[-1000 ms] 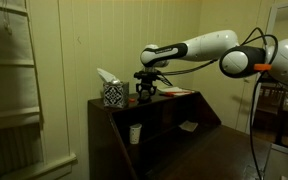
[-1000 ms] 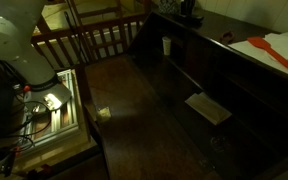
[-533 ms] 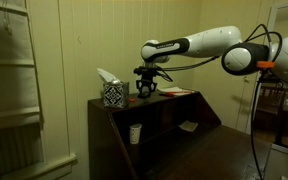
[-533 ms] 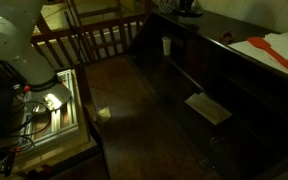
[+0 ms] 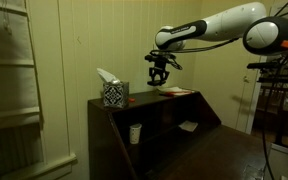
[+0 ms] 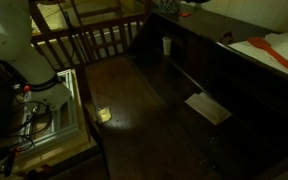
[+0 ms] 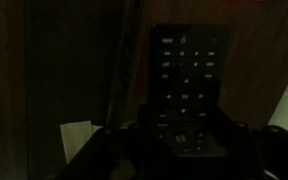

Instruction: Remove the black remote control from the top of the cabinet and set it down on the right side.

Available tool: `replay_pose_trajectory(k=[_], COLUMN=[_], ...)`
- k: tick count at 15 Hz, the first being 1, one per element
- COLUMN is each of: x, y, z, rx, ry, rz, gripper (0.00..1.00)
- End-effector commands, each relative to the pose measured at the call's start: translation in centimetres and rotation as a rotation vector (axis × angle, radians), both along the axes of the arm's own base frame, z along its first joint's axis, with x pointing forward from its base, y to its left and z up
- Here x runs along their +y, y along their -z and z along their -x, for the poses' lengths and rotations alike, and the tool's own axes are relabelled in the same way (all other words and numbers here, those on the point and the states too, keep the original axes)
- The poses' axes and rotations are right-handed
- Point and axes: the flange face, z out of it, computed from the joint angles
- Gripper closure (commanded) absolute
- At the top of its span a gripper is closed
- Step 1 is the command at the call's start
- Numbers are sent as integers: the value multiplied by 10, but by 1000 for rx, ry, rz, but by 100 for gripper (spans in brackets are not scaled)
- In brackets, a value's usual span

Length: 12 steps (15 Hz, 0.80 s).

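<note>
I should release the black remote control on the cabinet's inner shelf [image 5: 210,126] beside the paper, toward the shelf's far end. The remote is now held above the cabinet's top.
My gripper [image 5: 159,74] hangs in the air above the top of the dark brown cabinet [image 5: 159,120], shut on the black remote control [image 5: 160,80]. In the wrist view the black remote control [image 7: 187,80] fills the middle, buttons facing the camera, its near end between the dark jaws [image 7: 184,150]. The cabinet also shows in an exterior view [image 6: 224,75], where the gripper and the remote are out of frame.
A patterned tissue box [image 5: 114,94] stands at one end of the cabinet top and a flat red-and-white item [image 5: 176,91] lies at the other. A white cup [image 5: 135,133] and a paper [image 5: 188,126] sit on inner shelves. A wooden railing [image 6: 94,40] stands beside the robot base.
The gripper has risen off the cabinet top with the remote in it and moved away from the tissue box, toward the red-and-white item.
</note>
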Motion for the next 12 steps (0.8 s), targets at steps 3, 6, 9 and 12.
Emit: replay_pose_trajectory(k=[3,6,9,12], x=[-55,-80,-99,-114], y=[16,48,91,137], z=[58,83,115,148], rx=[-32,-25,22,28], ry=[281,423,540,615], rz=[-76,-83,-115,-126], gripper=[64,64,64,64])
